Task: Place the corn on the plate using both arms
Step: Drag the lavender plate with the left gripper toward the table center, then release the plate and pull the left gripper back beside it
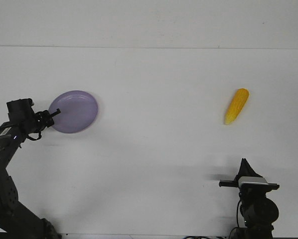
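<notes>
The robot's left gripper needs to release the lavender plate, which now lies on the white table, on the front middle of the white table (140, 175).
The lavender plate (74, 111) lies at the left of the white table, its rim casting a shadow on the right side. My left gripper (54, 114) reaches in from the left and its narrow fingertips are closed on the plate's left rim. The yellow-orange corn (236, 106) lies at the right, pale tip pointing toward me, apart from both grippers. My right gripper (245, 164) sits low at the front right, well short of the corn, its fingers together in a point and holding nothing.
The white table (154, 149) stretches between plate and corn. A back edge line (149, 47) runs across the far side. The left arm's base (9, 209) fills the front left corner.
</notes>
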Controlling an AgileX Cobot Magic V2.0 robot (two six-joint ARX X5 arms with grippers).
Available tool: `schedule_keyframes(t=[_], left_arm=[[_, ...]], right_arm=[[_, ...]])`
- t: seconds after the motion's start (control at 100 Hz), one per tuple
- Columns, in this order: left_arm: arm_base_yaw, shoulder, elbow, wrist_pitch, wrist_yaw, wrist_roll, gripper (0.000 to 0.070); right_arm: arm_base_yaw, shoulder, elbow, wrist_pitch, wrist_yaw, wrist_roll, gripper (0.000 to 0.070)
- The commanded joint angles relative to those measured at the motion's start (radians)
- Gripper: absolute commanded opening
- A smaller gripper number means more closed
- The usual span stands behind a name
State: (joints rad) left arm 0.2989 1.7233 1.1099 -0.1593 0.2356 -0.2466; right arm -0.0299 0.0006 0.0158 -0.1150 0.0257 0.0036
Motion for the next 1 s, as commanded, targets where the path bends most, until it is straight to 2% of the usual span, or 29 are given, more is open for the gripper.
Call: schedule_keyframes(t=[0.0, 0.31, 0.46, 0.64, 0.7, 0.81, 0.99], left_arm=[[0.002, -0.023, 0.023, -0.014, 0.039, -0.003, 0.0009], [-0.022, -0.336, 0.012, -0.196, 0.196, -0.003, 0.0009], [-0.151, -0.533, -0.078, -0.243, 0.195, -0.011, 0.0008], [-0.4, -0.691, -0.28, -0.24, 0.193, -0.068, 0.0009], [-0.499, -0.716, -0.348, -0.22, 0.164, -0.105, 0.0009], [-0.655, -0.728, -0.452, -0.152, 0.054, -0.179, 0.0009], [-0.805, -0.684, -0.536, -0.034, -0.045, -0.245, 0.0009]], right_arm=[[-0.002, 0.0, -0.003, 0.01, 0.0, 0.003, 0.0018], [-0.002, 0.0, -0.003, 0.01, 0.0, 0.003, 0.0018], [-0.002, 0.0, -0.003, 0.01, 0.0, 0.003, 0.0017], [-0.002, 0.0, -0.003, 0.01, 0.0, 0.003, 0.0018], [-0.002, 0.0, -0.003, 0.01, 0.0, 0.003, 0.0018], [-0.002, 0.0, -0.003, 0.01, 0.0, 0.003, 0.0018], [-0.002, 0.0, -0.003, 0.01, 0.0, 0.003, 0.0018]])
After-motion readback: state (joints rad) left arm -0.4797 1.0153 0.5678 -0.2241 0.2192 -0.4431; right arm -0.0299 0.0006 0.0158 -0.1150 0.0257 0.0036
